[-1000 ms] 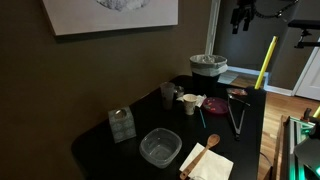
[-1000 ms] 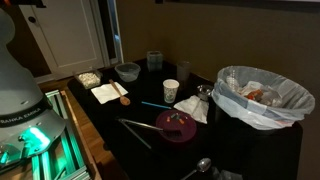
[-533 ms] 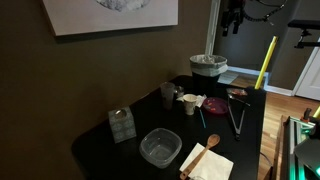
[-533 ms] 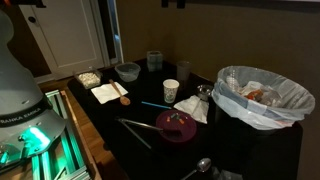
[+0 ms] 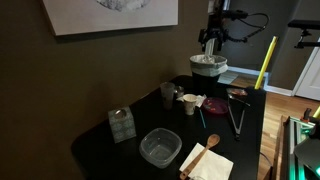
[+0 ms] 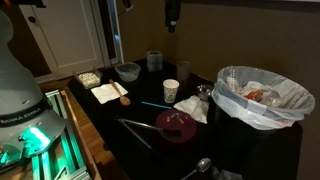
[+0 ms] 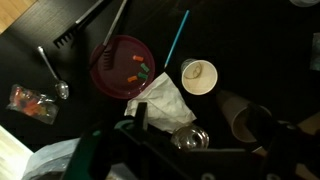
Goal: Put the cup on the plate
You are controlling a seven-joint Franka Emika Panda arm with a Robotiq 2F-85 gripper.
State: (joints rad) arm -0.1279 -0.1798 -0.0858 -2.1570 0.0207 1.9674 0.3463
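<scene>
I will next move my gripper to the cream-white cup and grip the cup's rim (image 5: 195, 97) (image 7: 183, 77), on the side that faces the dark red plate.
The cream-white cup (image 5: 190, 104) stands upright on the black table, also in the other exterior view (image 6: 171, 91) and in the wrist view (image 7: 199, 76). The dark red plate (image 5: 216, 105) lies beside it, apart from it, with small orange and green bits on it (image 7: 125, 67); it also shows in an exterior view (image 6: 176, 125). My gripper (image 5: 211, 38) hangs high above the table near the bin, also seen at the top of an exterior view (image 6: 172, 12). In the wrist view its fingers (image 7: 205, 140) are spread and empty.
A dark grey mug (image 5: 168, 94) stands by the cup. A crumpled tissue (image 7: 160, 100) lies between plate and mug. A white-lined bin (image 5: 208, 67), tongs (image 5: 238, 115), a blue pencil (image 7: 176, 37), a spoon (image 7: 50, 72), a clear container (image 5: 159, 148) and a napkin with a wooden spoon (image 5: 207, 160) share the table.
The arm has swung in from the upper edge and come lower, now above the cups, to the side of the bin. The cup, plate and other objects have not moved.
</scene>
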